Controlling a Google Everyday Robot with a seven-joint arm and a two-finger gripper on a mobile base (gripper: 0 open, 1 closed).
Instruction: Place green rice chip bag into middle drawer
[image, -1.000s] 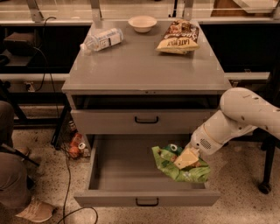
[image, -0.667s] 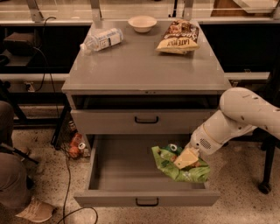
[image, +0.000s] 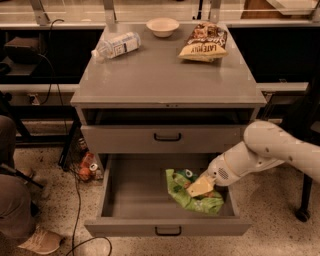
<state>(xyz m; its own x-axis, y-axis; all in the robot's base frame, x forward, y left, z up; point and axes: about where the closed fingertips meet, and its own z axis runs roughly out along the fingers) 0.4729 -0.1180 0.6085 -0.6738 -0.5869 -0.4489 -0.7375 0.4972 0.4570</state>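
Next, I release the green rice chip bag near the centre of the open middle drawer's grey bottom (image: 181, 182) from my gripper.
The green rice chip bag (image: 181, 191) hangs crumpled from my gripper over the pulled-out middle drawer (image: 167, 227), above its right half near the front wall. My gripper (image: 200, 186) reaches in from the right on a white arm (image: 270, 150) and holds the bag in its fingers, covering its middle. The drawer is pulled far out below the cabinet top, and its left half is bare grey metal.
A closed drawer front (image: 167, 137) with a black handle sits above the open one. On the cabinet top are a yellow-and-brown chip bag (image: 202, 42), a white bowl (image: 162, 26) and a lying water bottle (image: 116, 46). A person's leg and shoe (image: 22, 220) are at the left, and cans (image: 86, 167) stand on the floor.
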